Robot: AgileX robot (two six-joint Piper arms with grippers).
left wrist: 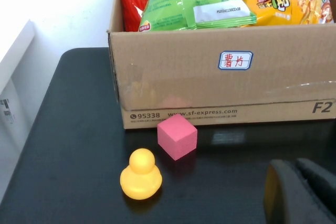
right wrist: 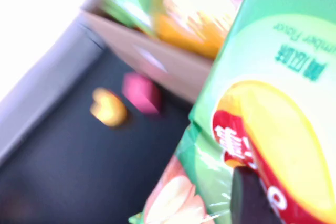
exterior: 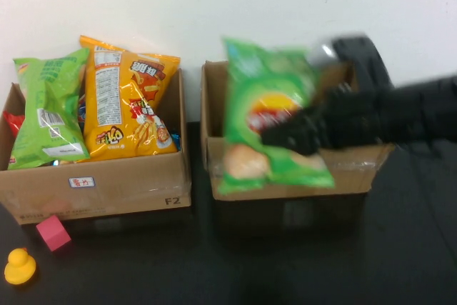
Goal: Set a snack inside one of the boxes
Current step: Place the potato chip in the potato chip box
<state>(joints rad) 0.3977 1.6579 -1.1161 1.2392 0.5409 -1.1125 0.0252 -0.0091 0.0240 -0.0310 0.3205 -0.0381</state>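
Observation:
I should use my right gripper to set the green chip bag free against the front of the orange snack bag (exterior: pixel 114 102) (right wrist: pixel 190 9), there in its box.
My right gripper (exterior: pixel 289 133) is shut on a green chip bag (exterior: pixel 268 116) and holds it upright over the front of the right cardboard box (exterior: pixel 357 166). The bag fills the right part of the right wrist view (right wrist: pixel 273 103) with one finger (right wrist: pixel 252 198) against it. The left cardboard box (exterior: pixel 100 183) holds a green snack bag (exterior: pixel 46 108) and an orange snack bag (exterior: pixel 128 101). My left gripper (left wrist: pixel 302 192) is low over the table in front of the left box (left wrist: pixel 226 87); it is out of the high view.
A pink cube (exterior: pixel 53 233) and a yellow rubber duck (exterior: pixel 19 266) lie on the black table in front of the left box, also in the left wrist view: cube (left wrist: pixel 177 136), duck (left wrist: pixel 140 174). A white wall stands behind the boxes.

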